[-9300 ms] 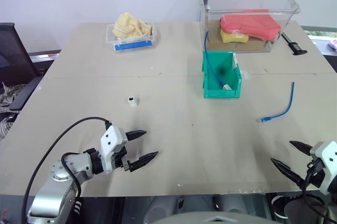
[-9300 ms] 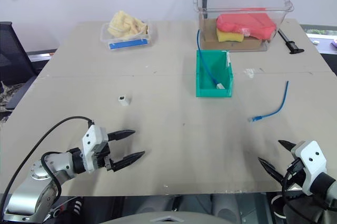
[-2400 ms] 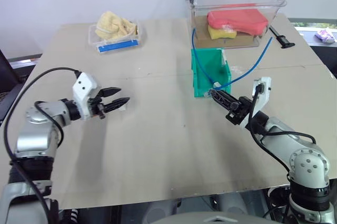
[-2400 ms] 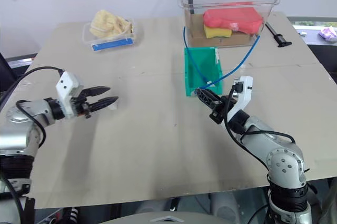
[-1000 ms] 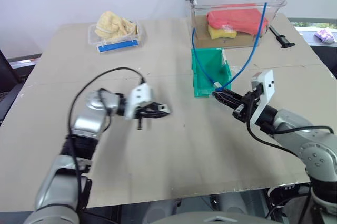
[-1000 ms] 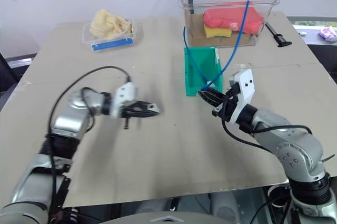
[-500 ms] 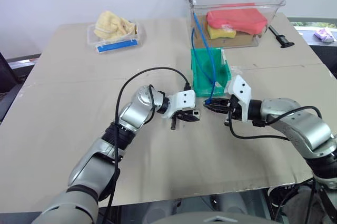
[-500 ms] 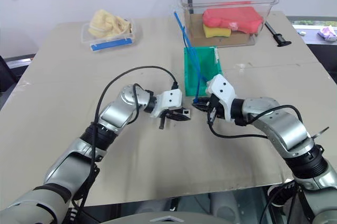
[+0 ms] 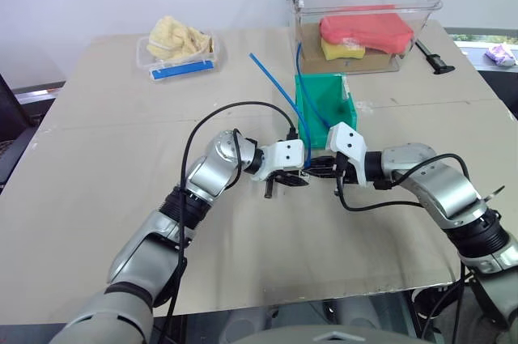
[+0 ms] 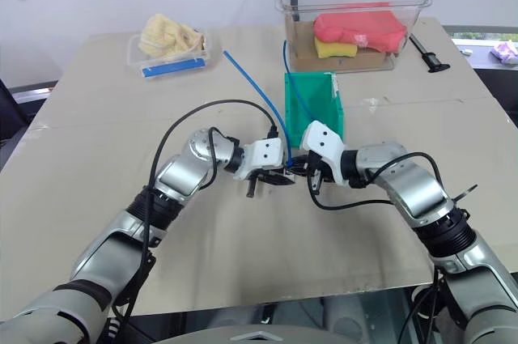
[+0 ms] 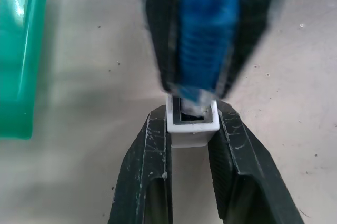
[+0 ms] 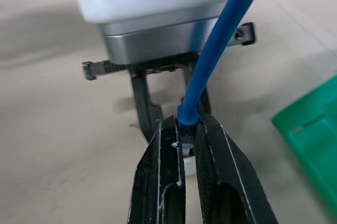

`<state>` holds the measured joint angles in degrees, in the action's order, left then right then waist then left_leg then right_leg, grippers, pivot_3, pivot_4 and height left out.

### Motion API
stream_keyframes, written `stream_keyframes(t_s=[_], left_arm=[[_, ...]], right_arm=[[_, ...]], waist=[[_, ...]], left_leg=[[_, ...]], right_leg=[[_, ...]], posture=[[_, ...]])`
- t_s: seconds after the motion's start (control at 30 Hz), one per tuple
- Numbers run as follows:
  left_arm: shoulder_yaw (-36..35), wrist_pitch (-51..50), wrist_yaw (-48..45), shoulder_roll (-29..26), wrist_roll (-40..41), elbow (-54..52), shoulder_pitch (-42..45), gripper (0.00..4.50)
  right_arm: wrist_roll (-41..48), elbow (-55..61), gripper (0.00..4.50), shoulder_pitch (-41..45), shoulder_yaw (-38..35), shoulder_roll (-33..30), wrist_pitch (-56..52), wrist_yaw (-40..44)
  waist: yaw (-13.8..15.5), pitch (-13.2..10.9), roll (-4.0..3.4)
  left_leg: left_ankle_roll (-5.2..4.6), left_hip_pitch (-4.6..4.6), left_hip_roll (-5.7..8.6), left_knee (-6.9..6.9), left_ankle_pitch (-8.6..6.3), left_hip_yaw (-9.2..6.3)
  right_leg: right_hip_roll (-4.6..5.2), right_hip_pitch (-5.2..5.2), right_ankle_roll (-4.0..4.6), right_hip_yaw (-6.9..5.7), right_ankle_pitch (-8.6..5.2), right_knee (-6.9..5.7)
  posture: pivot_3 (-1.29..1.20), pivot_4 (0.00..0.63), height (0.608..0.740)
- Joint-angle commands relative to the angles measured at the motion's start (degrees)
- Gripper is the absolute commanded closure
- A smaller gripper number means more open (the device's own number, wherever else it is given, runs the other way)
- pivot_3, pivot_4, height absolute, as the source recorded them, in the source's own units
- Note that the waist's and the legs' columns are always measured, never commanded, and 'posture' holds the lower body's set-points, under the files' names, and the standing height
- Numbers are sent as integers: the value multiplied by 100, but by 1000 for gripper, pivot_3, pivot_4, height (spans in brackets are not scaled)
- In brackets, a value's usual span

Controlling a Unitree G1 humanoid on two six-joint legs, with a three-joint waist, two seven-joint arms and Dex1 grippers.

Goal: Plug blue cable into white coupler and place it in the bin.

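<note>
The white coupler, now held just in front of the green bin, will be released by my left gripper inside the far half of the green bin (image 9: 330, 95), where it will sit beside the other blue cord.
My left gripper (image 11: 192, 129) is shut on the white coupler (image 11: 192, 125), a small white block whose dark socket faces up. Opposite it, my right gripper (image 12: 187, 129) is shut on the blue cable (image 12: 221, 39) just behind its plug. The plug's tip (image 11: 197, 97) sits at the socket's mouth; I cannot tell how deep it is. Both grippers (image 9: 307, 174) meet tip to tip above the table, just in front of the green bin (image 9: 346, 105). The cable's free end (image 9: 271, 77) slants up and to the left.
Another blue cord (image 9: 312, 109) lies in the green bin. Behind the bin stands a large clear tub (image 9: 364, 4) holding red and yellow items, with a black tool (image 9: 433, 57) to its right. A shallow clear tray (image 9: 178, 53) with yellow cloth sits far left.
The right gripper has moved left until its tips meet the left gripper's, bringing the plug to the coupler. The cable's free end has swung over to the left. The left gripper has held still.
</note>
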<state>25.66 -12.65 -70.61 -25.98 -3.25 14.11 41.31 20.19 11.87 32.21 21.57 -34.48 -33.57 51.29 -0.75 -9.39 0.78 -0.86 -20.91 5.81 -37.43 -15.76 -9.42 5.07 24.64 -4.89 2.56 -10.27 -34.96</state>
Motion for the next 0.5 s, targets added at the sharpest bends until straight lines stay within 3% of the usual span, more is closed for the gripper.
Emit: stream_keyframes(t_s=[0.03,0.5], left_arm=[[39,-38,28,-24,-57,-177,-65,4152],[51,0,40,2,-45,-168,-48,4152]], right_arm=[[-154,-12,4500,104,21,-5,30,212],[-979,-971,4500,515,505,-102,591,1098]], waist=[[-1,0,0],[0,7,4]], left_leg=[[0,0,0,0,0,1],[0,6,0,-3,1,3]], right_leg=[[0,0,0,0,0,0],[-1,-3,0,0,2,-4]], posture=[[0,150,740],[0,150,740]])
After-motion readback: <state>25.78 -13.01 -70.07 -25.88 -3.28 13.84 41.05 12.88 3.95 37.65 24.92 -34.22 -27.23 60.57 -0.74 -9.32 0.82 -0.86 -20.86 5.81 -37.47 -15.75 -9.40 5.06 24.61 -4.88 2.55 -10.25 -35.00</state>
